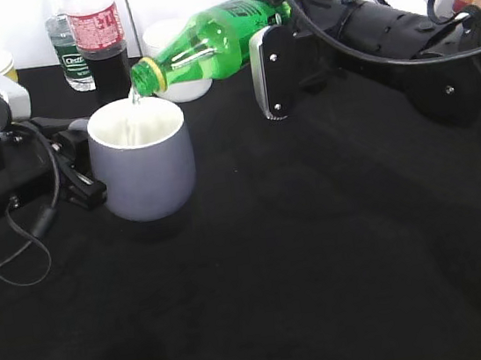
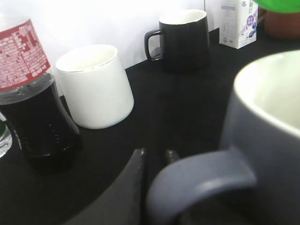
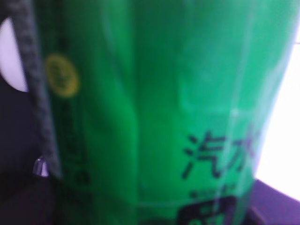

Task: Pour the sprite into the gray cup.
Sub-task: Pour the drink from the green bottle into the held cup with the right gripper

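Observation:
The left gripper should release the gray cup on the black table (image 1: 55, 152) in front of the small clear bottle.
The sprite (image 1: 213, 40), a bright-green bottle, is tilted almost level with its yellowish neck over the rim of the gray cup (image 1: 145, 161). A thin clear stream runs from its mouth into the cup. My right gripper (image 1: 279, 37) is shut on the bottle's body; its green label fills the right wrist view (image 3: 154, 117). My left gripper (image 1: 78, 161) is shut on the gray cup's loop handle (image 2: 201, 180), holding it above the black table. The cup's white inside shows in the left wrist view (image 2: 276, 89).
A dark cola bottle (image 1: 100, 43) and a small clear bottle (image 1: 72, 56) stand behind the cup. A white cup (image 2: 96, 86), a black mug (image 2: 183, 40) and a small carton (image 2: 239, 23) stand further back. A brick-red mug (image 2: 283, 21) is at the far edge.

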